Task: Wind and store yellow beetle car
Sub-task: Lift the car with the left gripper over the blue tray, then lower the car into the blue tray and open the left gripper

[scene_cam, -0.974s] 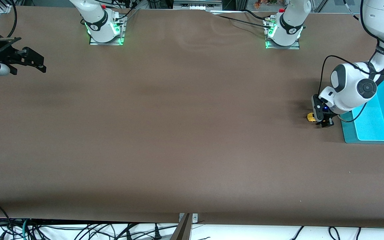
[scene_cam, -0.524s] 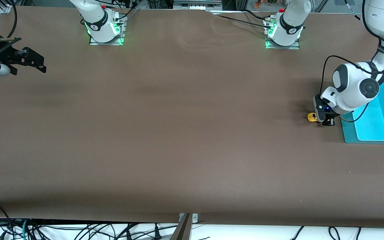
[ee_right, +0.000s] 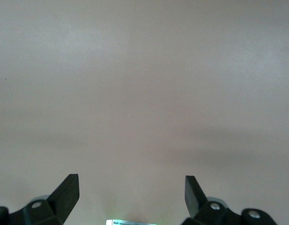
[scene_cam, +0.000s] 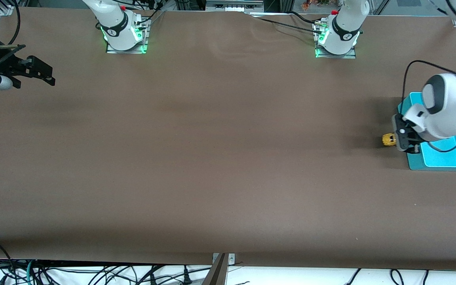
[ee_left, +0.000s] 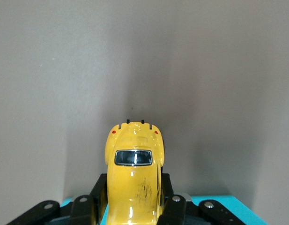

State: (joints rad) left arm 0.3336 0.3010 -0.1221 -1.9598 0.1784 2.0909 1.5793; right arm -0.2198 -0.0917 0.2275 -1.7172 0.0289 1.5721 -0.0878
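Next, the left gripper releases the yellow beetle car on the teal bin's bottom [scene_cam: 433,139], near its side facing the open table.
The yellow beetle car [scene_cam: 388,139] is a tiny rounded yellow toy with a dark rear window. My left gripper [scene_cam: 404,141] is shut on it, beside the edge of the teal bin [scene_cam: 434,160] at the left arm's end of the table. In the left wrist view the car [ee_left: 134,180] sits between the two black fingers [ee_left: 98,193], its tail pointing away over brown table. My right gripper [scene_cam: 48,79] waits open and empty at the right arm's end of the table; its wrist view shows its spread fingers [ee_right: 69,190] over bare table.
The two arm bases [scene_cam: 124,33] [scene_cam: 337,37] stand along the edge of the table farthest from the front camera. Cables hang under the table edge nearest to that camera [scene_cam: 93,273]. A strip of the teal bin [ee_left: 219,199] shows under the left gripper.
My left gripper has lifted the car up beside the teal bin. The right arm has not moved.
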